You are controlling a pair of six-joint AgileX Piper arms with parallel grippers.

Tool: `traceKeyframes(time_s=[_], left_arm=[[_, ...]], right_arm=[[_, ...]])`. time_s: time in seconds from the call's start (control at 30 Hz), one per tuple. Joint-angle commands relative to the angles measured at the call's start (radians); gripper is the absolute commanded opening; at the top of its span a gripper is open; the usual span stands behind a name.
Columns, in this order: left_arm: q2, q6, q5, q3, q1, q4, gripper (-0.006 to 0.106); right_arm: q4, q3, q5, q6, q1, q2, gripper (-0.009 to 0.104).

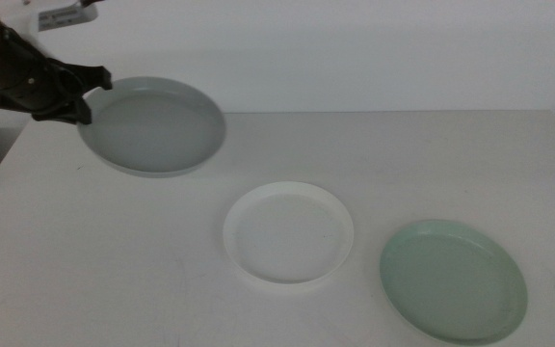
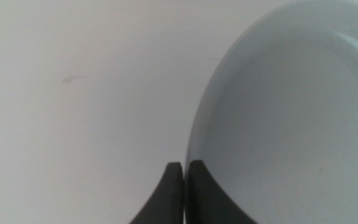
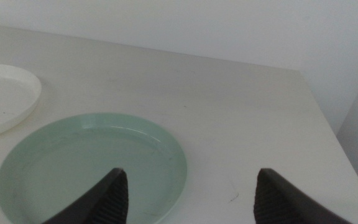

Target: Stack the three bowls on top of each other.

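Observation:
My left gripper has the grey-blue plate to put down. It will let go of that plate on top of the white plate (image 1: 287, 210) near the middle of the table.
The grey-blue plate (image 1: 154, 127) is at the back left of the table. My left gripper (image 1: 87, 96) is shut on its left rim; in the left wrist view the jaws (image 2: 185, 167) pinch the thin edge of the grey-blue plate (image 2: 291, 118). This plate is held up off the table. Near the table's middle lies the white plate (image 1: 288, 232). The mint green plate (image 1: 454, 280) sits at the front right. My right gripper (image 3: 190, 182) is out of the middle view and hangs open, one jaw over the mint green plate (image 3: 86, 162), beside the white plate (image 3: 2, 96).
The white table (image 1: 403, 164) ends at a white wall behind the plates. Its right edge (image 3: 328, 130) runs close to the mint green plate. Bare tabletop lies between the grey-blue plate and the white one.

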Motion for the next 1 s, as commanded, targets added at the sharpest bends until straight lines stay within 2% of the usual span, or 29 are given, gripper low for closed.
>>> traceKeyframes(time_s=[0.0,0.43,0.6,0.97], left_arm=[[-0.113,-0.011,-0.061,0.025,-0.046,-0.038,0.000],[-0.110,-0.045,-0.214,0.127,-0.345,-0.056,0.000],[-0.046,-0.059,-0.237,0.127,-0.394,-0.064,0.000],[0.068,-0.060,-0.245,0.127,-0.401,-0.071,0.000]], right_arm=[[-0.002,-0.006,-0.070,-0.010,-0.008,-0.027,0.052],[-0.002,-0.006,-0.070,-0.010,-0.008,-0.027,0.052],[-0.002,-0.006,-0.070,-0.010,-0.008,-0.027,0.052],[-0.002,-0.006,-0.070,-0.010,-0.008,-0.027,0.052]])
